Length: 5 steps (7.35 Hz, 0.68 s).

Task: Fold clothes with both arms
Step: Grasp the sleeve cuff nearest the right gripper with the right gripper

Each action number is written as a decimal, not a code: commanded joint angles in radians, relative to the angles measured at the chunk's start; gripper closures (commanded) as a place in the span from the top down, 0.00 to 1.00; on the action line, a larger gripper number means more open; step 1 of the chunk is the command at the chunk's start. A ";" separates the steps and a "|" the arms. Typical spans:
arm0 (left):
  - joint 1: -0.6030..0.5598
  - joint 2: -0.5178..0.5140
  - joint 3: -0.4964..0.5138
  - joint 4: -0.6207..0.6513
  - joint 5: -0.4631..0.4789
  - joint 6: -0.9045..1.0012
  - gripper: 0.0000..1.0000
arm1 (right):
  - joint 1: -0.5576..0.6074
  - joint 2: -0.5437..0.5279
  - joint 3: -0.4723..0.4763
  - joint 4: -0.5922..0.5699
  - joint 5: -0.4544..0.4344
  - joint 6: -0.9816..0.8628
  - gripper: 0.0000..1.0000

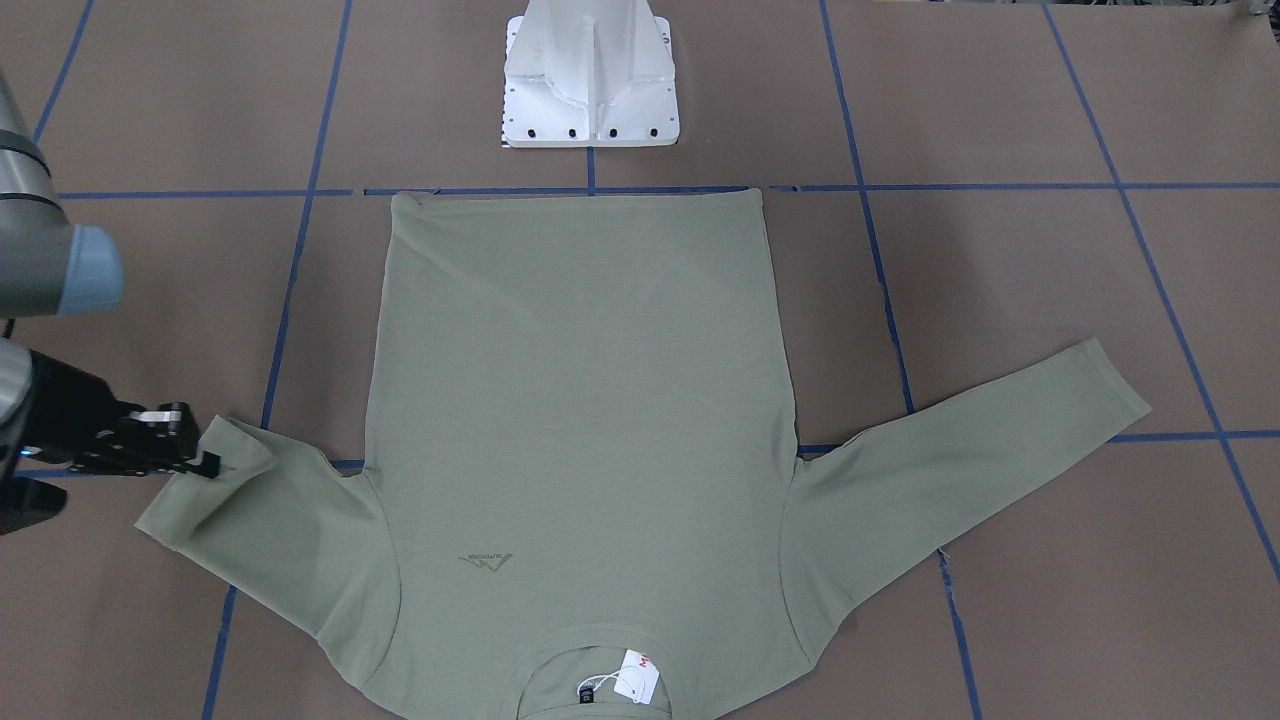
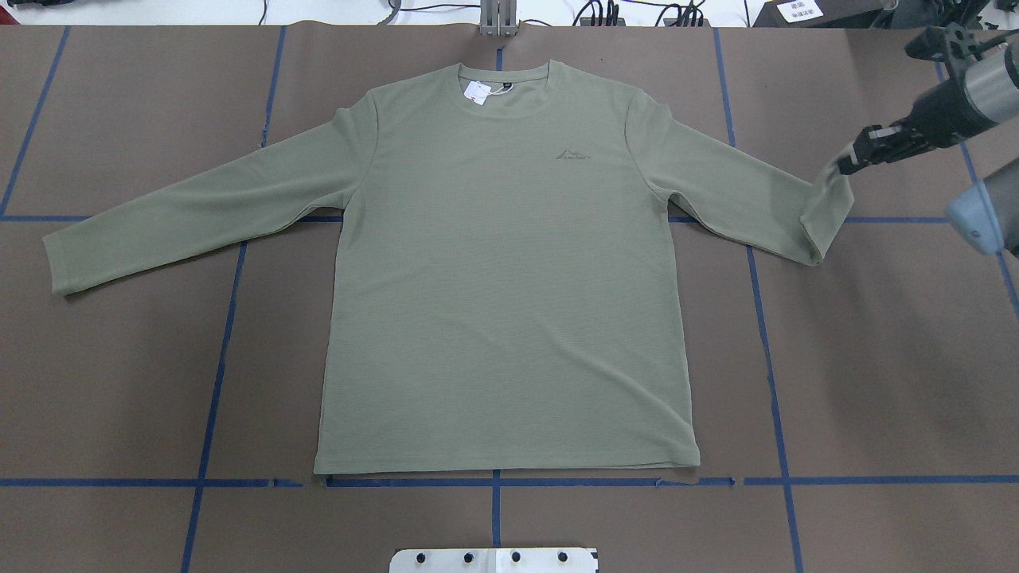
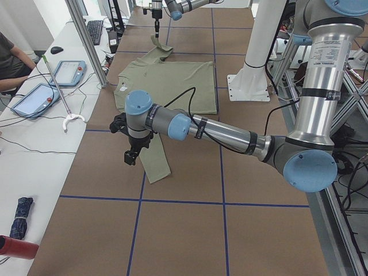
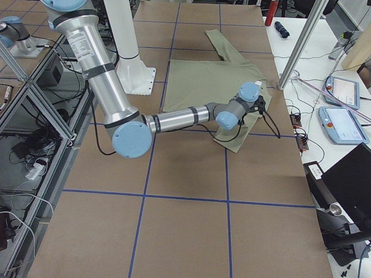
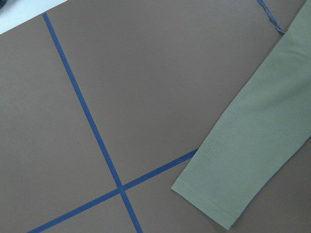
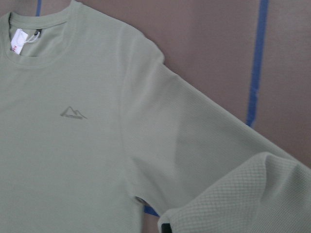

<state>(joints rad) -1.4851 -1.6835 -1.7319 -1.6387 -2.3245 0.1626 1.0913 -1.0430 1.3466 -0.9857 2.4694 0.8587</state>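
Observation:
The robot's right gripper will release the cuff on the shirt's side edge (image 1: 797, 425) by the armpit of the flat sleeve.
The sage-green long-sleeved shirt (image 2: 509, 278) lies flat and face up on the brown table, hem toward the robot, with a white hang tag (image 2: 478, 91) at the neck. My right gripper (image 2: 844, 165) is shut on the cuff of the right-hand sleeve (image 2: 824, 211) and holds it lifted and curled; it also shows in the front-facing view (image 1: 205, 462). The other sleeve (image 2: 199, 207) lies flat and stretched out. My left gripper (image 3: 131, 156) shows only in the exterior left view, hovering by that sleeve's cuff (image 5: 209, 199); I cannot tell whether it is open or shut.
The white pedestal base (image 1: 590, 80) stands just behind the hem. Blue tape lines (image 2: 215, 358) grid the table. A side bench with tablets (image 3: 34, 98), a metal post (image 3: 86, 40) and a seated operator runs along the far edge.

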 commanded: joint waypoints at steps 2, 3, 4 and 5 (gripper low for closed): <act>-0.001 0.001 0.005 -0.001 0.005 -0.002 1.00 | -0.150 0.327 -0.012 -0.187 -0.136 0.098 0.00; -0.001 0.001 0.005 -0.001 0.005 -0.002 1.00 | -0.241 0.425 -0.036 -0.189 -0.236 0.136 0.00; -0.001 0.001 0.006 -0.001 0.007 -0.002 1.00 | -0.324 0.537 -0.112 -0.186 -0.333 0.166 0.00; -0.001 0.001 0.006 -0.001 0.007 -0.002 1.00 | -0.388 0.593 -0.156 -0.183 -0.395 0.164 0.00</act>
<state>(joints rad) -1.4864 -1.6827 -1.7264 -1.6398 -2.3185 0.1611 0.7924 -0.5456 1.2511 -1.1692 2.1673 1.0096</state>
